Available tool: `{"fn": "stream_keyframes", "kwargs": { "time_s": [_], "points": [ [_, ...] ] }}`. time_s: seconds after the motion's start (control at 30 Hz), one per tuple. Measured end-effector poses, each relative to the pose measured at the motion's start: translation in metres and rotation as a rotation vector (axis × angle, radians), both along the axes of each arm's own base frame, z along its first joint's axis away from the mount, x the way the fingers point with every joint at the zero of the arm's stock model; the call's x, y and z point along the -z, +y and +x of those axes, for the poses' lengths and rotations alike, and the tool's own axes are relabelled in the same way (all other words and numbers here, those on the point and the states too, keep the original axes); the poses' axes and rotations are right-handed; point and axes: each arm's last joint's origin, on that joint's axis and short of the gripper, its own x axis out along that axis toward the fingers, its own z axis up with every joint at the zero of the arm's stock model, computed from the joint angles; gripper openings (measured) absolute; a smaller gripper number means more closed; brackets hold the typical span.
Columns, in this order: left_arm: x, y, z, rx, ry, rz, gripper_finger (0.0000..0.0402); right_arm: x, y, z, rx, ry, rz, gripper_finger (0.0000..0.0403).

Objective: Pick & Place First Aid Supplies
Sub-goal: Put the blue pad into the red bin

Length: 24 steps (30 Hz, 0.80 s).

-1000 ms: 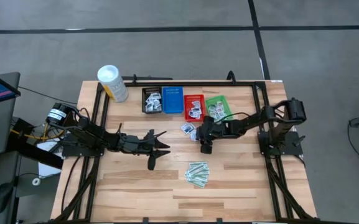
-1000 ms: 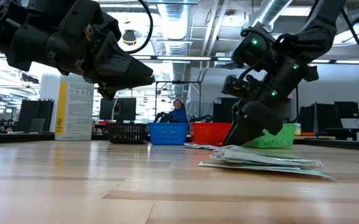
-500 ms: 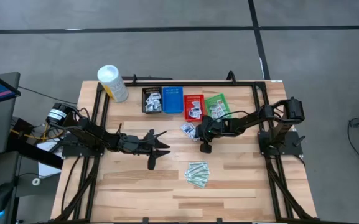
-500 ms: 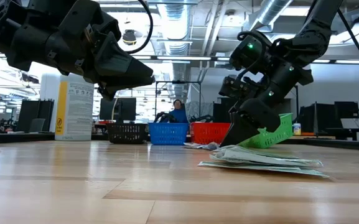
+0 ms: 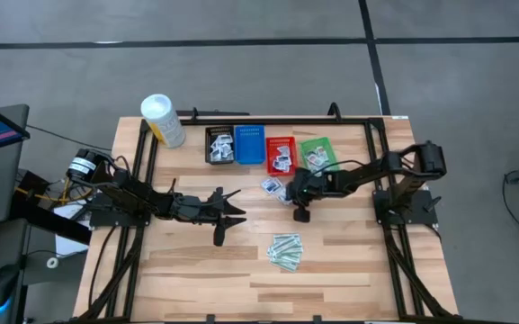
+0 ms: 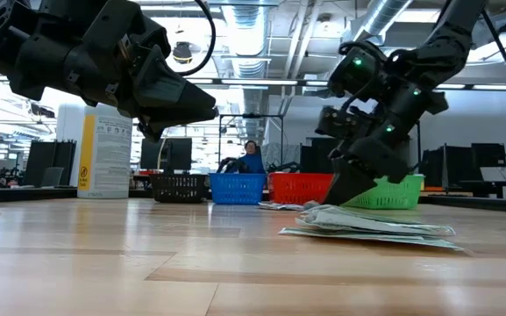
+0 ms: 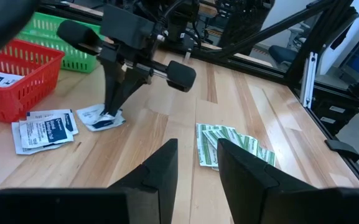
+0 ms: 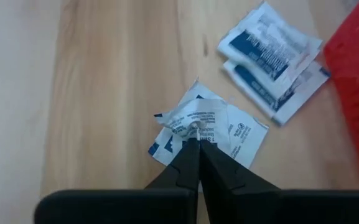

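Observation:
Next, my right gripper releases the crumpled packet, now in front of the red basket, onto the white packets inside the red basket [image 5: 281, 162].
Several white first aid packets with blue print [image 5: 271, 185] lie on the wood in front of the red basket [image 5: 280, 155]. My right gripper [image 5: 286, 192] points steeply down among them, shut on one crumpled packet [image 8: 219, 127]. Two more packets [image 8: 272, 53] lie flat beside it. A pile of pale-green strips [image 5: 286, 250] lies nearer the table's front. My left gripper [image 5: 232, 209] hovers open at the table's middle left, above the wood, with nothing between its fingers [image 7: 167, 165]. My right gripper pinches the crumpled packet's middle fold [image 8: 191, 129] between its two fingertips. The fingers [image 7: 114, 99] come from above, slanting down from the table's right. The packet is bunched up at the tips, and its outer corners [image 7: 98, 123] lie on the table.
Black [image 5: 220, 144], blue [image 5: 249, 144], red and green [image 5: 313, 151] baskets stand in a row at the far edge, some with packets inside. A white tub with a yellow label [image 5: 163, 120] stands at the far left. Bare wood lies along the near side.
My right gripper has shifted a little toward the table's right among the packets, tipped lower, then straightened and risen slightly. Its fingers have shut on one packet, which is now bunched up at the tips. My left arm has kept still.

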Motion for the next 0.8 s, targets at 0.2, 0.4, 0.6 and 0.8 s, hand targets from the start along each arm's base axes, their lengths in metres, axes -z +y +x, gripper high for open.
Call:
{"fn": "stream_keyframes", "kwargs": {
  "time_s": [0.2, 0.4, 0.6, 0.8],
  "points": [
    [0.0, 0.0, 0.0, 0.0, 0.0, 0.0, 0.0112, -0.015, 0.007, -0.005, 0.005, -0.015, -0.044, 0.0001],
    [0.0, 0.0, 0.0, 0.0, 0.0, -0.001, 0.0112, -0.037, 0.016, -0.007, 0.003, -0.099, -0.083, 0.0001],
    [0.0, 0.0, 0.0, 0.0, 0.0, -0.001, 0.0112, -0.066, 0.012, -0.012, 0.121, -0.215, -0.274, 0.0001],
    [0.0, 0.0, 0.0, 0.0, 0.0, -0.002, 0.0112, -0.091, -0.012, -0.012, 0.286, -0.362, -0.382, 0.0007]
  ]
}}
